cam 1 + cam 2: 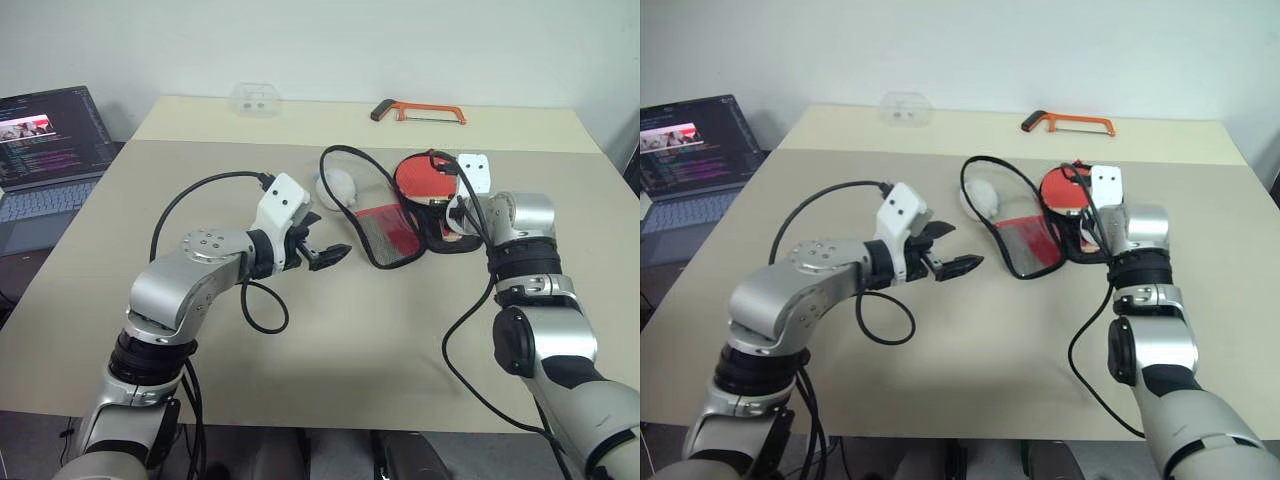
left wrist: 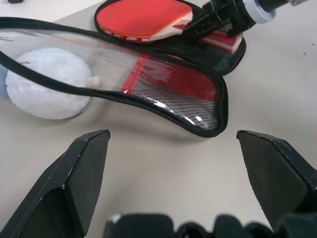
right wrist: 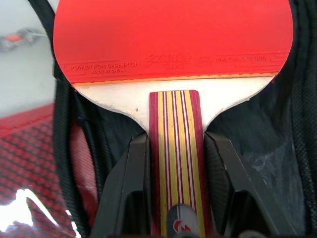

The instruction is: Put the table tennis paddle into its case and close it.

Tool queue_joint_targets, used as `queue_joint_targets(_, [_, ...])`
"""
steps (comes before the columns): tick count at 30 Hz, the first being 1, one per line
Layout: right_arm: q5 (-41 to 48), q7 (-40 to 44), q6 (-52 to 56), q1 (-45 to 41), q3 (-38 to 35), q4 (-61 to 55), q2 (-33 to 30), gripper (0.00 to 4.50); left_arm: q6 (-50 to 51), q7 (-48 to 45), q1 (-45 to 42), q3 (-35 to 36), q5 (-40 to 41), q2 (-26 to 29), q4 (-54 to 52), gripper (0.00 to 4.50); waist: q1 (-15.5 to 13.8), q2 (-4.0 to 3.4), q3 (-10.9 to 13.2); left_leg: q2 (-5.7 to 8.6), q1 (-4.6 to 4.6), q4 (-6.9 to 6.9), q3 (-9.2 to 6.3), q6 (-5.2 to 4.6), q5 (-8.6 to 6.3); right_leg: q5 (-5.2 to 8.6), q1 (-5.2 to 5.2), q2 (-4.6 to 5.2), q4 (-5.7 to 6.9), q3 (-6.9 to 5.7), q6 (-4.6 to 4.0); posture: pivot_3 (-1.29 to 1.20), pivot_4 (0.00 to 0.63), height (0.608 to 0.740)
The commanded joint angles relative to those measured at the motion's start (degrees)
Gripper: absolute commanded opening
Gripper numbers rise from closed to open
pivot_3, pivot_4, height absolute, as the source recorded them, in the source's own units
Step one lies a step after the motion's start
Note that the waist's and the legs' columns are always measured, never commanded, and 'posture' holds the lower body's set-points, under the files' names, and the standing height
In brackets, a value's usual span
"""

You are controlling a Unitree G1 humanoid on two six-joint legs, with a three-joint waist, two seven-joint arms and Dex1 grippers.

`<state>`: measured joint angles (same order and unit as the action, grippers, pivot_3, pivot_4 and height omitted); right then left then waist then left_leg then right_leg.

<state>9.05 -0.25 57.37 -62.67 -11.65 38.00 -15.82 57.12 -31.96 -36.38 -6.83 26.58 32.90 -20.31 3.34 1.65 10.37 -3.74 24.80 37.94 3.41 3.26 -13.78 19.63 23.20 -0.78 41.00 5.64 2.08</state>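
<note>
I will use my right gripper to put the table tennis paddle, which lies over the black lining now, down inside the black-lined half of the open case (image 1: 440, 193) (image 3: 192, 67).
The table tennis paddle (image 3: 173, 34) has a red rubber face and a striped wooden handle. It lies over the black lining of the open case (image 1: 440, 232), right of the table's middle. My right gripper (image 3: 176, 144) is shut on the handle, one black finger (image 3: 131, 168) on each side. The case's other half (image 2: 173, 89), with red and black mesh under clear plastic, is folded open toward the left. My left gripper (image 1: 318, 245) hovers open just left of that flap, nothing between its fingers (image 2: 86, 163).
A white round soft thing (image 1: 337, 185) lies against the case's open zip edge. An orange hacksaw (image 1: 420, 111) and a clear plastic box (image 1: 256, 98) sit at the table's far edge. An open laptop (image 1: 50, 140) stands off the table's left side.
</note>
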Motion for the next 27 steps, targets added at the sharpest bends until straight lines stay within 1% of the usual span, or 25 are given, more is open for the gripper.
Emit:
queue_joint_targets(1, [-0.82,0.22,-3.14,-0.92,-0.21,1.33,-1.71,1.10,-0.01,0.23,-0.17,1.57,-0.07,0.58,-2.74,4.50,-0.01,0.00,0.00,0.00,0.00,0.00,0.00,0.00,0.00,0.00,0.00,0.00,0.00,0.00,0.00,0.00,0.150,0.740])
queue_joint_targets(10, [-1.14,0.81,-6.88,-1.86,0.11,5.90,-2.72,1.10,0.62,0.54,-0.02,1.76,0.05,0.76,-3.32,4.50,-0.04,0.00,0.00,0.01,0.00,0.05,-0.01,-0.01,0.02,0.00,-0.02,0.00,0.04,-0.02,0.00,0.00,0.150,0.740])
queue_joint_targets(19, [-2.73,3.99,-10.47,-1.61,2.79,8.82,-3.89,1.10,1.21,0.66,0.12,1.89,-0.03,0.69,-3.76,4.50,-0.04,0.00,0.00,0.01,0.00,0.06,-0.02,-0.01,0.03,0.00,-0.02,0.00,0.06,-0.02,0.00,0.00,0.150,0.740])
queue_joint_targets(24, [-2.49,4.65,-10.54,-1.28,2.83,9.55,-3.93,1.10,1.35,0.60,0.03,1.89,-0.09,0.85,-3.69,4.50,-0.04,0.00,0.00,0.01,0.00,0.08,-0.02,-0.01,0.03,0.00,-0.03,0.00,0.08,-0.02,0.00,0.00,0.150,0.740])
queue_joint_targets(26, [-2.36,4.94,-10.04,-1.11,2.78,9.45,-3.81,1.86,1.32,0.42,0.01,1.99,-0.13,1.10,-3.49,4.50,-0.04,0.00,0.00,0.00,0.00,0.08,-0.02,-0.01,0.03,0.00,-0.03,0.00,0.08,-0.03,0.00,0.00,0.150,0.740])
queue_joint_targets(27, [-2.35,4.93,-9.85,-1.04,2.72,9.27,-3.79,2.00,1.21,0.30,-0.03,2.08,-0.16,1.27,-3.31,4.50,-0.04,0.00,0.00,0.00,0.00,0.08,-0.02,-0.01,0.03,0.00,-0.03,0.00,0.08,-0.03,0.00,0.00,0.150,0.740])
